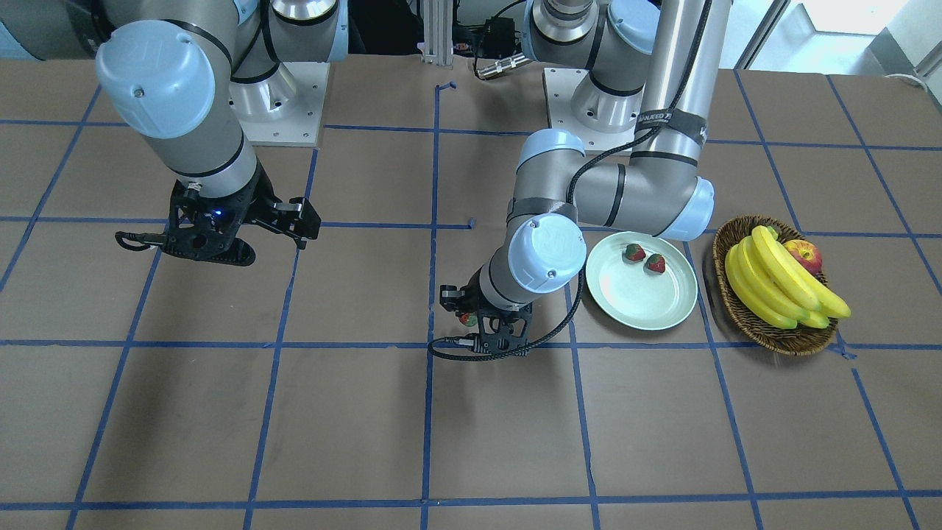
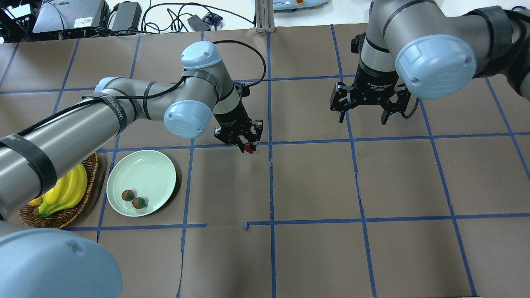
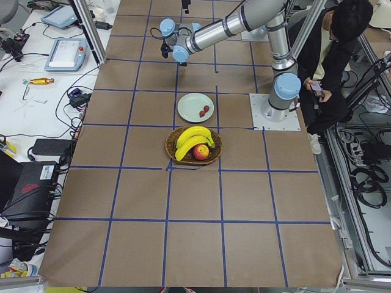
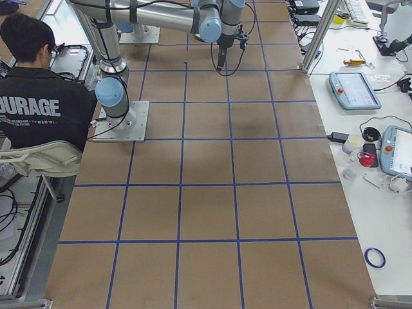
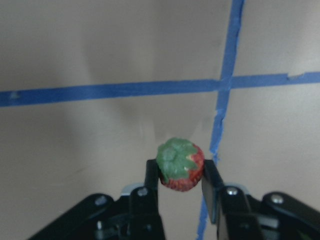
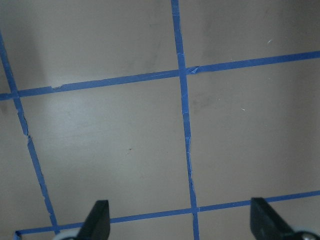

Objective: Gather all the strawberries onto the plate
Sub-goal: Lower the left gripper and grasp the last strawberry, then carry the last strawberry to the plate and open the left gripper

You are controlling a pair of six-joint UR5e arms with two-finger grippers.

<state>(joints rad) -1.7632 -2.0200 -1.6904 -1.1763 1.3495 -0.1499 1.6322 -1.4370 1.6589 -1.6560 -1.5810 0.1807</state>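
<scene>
The robot's left gripper needs to release the strawberry on the plate's empty side (image 1: 611,295) that is away from the wicker basket. The strawberry is now held above the brown table.
My left gripper (image 2: 247,147) is shut on a red strawberry (image 5: 180,164) with a green cap, held above the brown table near a blue tape crossing; the same strawberry (image 2: 249,148) shows at the fingertips from overhead. Two more strawberries (image 2: 127,195) (image 2: 138,203) lie in the pale mint-green plate (image 2: 157,165), which sits left of and nearer than the left gripper in the overhead view. From the front they sit in the far part of the plate (image 1: 647,309). My right gripper (image 2: 364,118) hangs open over bare table at the far right, nothing between its fingers (image 6: 97,220).
A brown wicker basket (image 2: 85,194) with yellow bananas (image 1: 773,280) and a red-yellow apple (image 1: 804,255) stands beside the plate. A seated person (image 3: 333,61) is by the robot's base. Blue tape lines grid the brown table.
</scene>
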